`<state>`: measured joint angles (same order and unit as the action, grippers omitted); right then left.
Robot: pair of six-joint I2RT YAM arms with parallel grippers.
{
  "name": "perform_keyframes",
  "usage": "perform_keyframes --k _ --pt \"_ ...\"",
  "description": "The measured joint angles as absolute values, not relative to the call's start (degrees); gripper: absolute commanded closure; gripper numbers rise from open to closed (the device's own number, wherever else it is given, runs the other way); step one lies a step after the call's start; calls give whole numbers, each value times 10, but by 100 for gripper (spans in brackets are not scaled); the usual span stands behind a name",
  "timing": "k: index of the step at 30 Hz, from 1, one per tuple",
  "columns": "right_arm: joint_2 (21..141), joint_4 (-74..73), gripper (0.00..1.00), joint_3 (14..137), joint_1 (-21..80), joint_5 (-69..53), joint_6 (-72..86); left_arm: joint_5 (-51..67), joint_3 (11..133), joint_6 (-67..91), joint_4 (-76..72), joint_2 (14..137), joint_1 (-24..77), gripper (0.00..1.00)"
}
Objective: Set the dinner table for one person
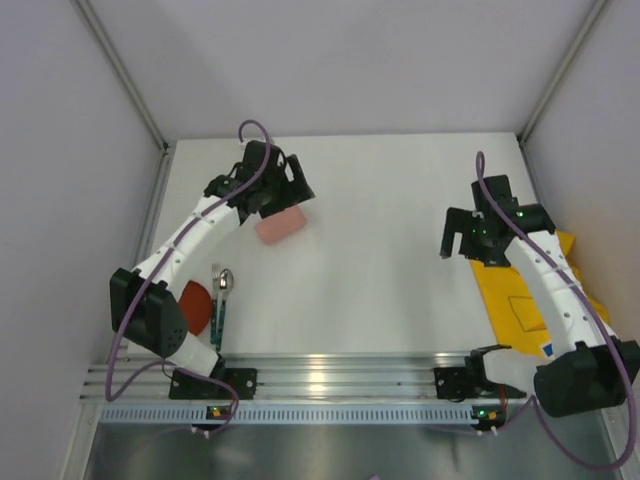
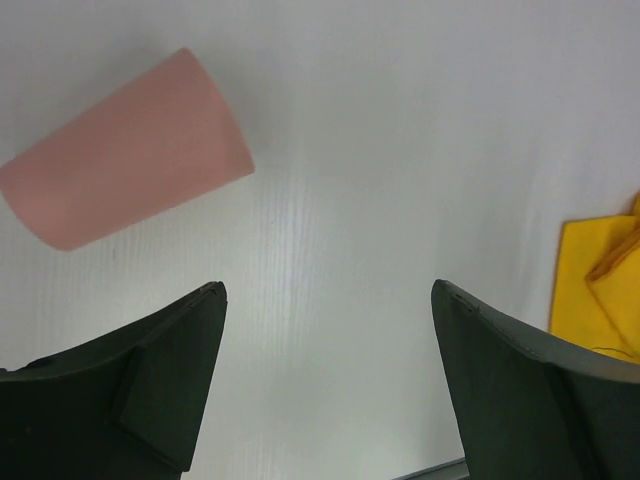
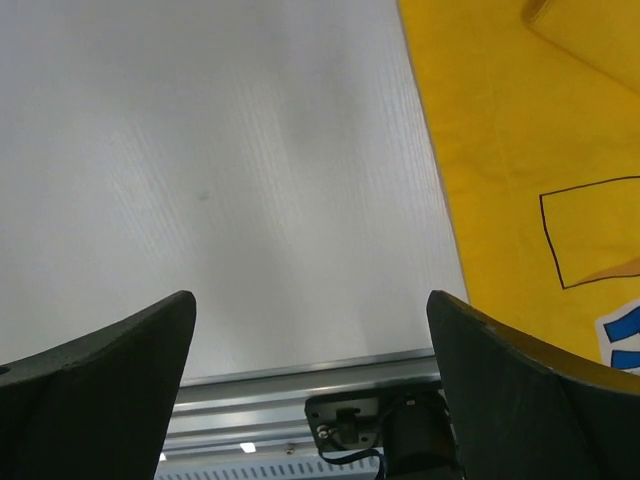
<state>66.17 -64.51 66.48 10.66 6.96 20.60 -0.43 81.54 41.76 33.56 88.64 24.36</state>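
The yellow placemat's inner edge (image 1: 476, 270) (image 3: 421, 105) borders the bare middle of the dinner table. My right gripper closes on it next, toward its far end.
The dinner table (image 1: 380, 270) is a plain white top. A pink cup (image 1: 280, 226) lies on its side at the back left, and my left gripper (image 1: 285, 198) hovers open just behind it. From the left wrist the cup (image 2: 130, 150) sits up and left of the open left gripper (image 2: 328, 288), outside the jaws, which have only bare table between them. My right gripper (image 1: 465, 245) hangs open over bare table beside a crumpled yellow placemat (image 1: 530, 290). The right wrist shows its open gripper (image 3: 310, 298) empty, with the placemat (image 3: 520, 150) to its right.
A red plate (image 1: 195, 305), partly hidden by the left arm, lies near the left base. Beside it are a metal spoon (image 1: 225, 280) and a green-handled utensil (image 1: 217, 318). A metal rail (image 1: 330, 375) runs along the near edge. Walls close in both sides.
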Motion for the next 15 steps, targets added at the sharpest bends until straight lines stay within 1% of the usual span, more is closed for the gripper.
perform_keyframes --k 5,9,15 --pt "766 -586 0 637 36 55 203 -41 814 385 407 887 255 11" --pt "865 -538 0 624 1 53 199 -68 814 352 440 900 258 11" --pt "934 -502 0 623 -35 70 179 -90 794 322 469 910 261 11"
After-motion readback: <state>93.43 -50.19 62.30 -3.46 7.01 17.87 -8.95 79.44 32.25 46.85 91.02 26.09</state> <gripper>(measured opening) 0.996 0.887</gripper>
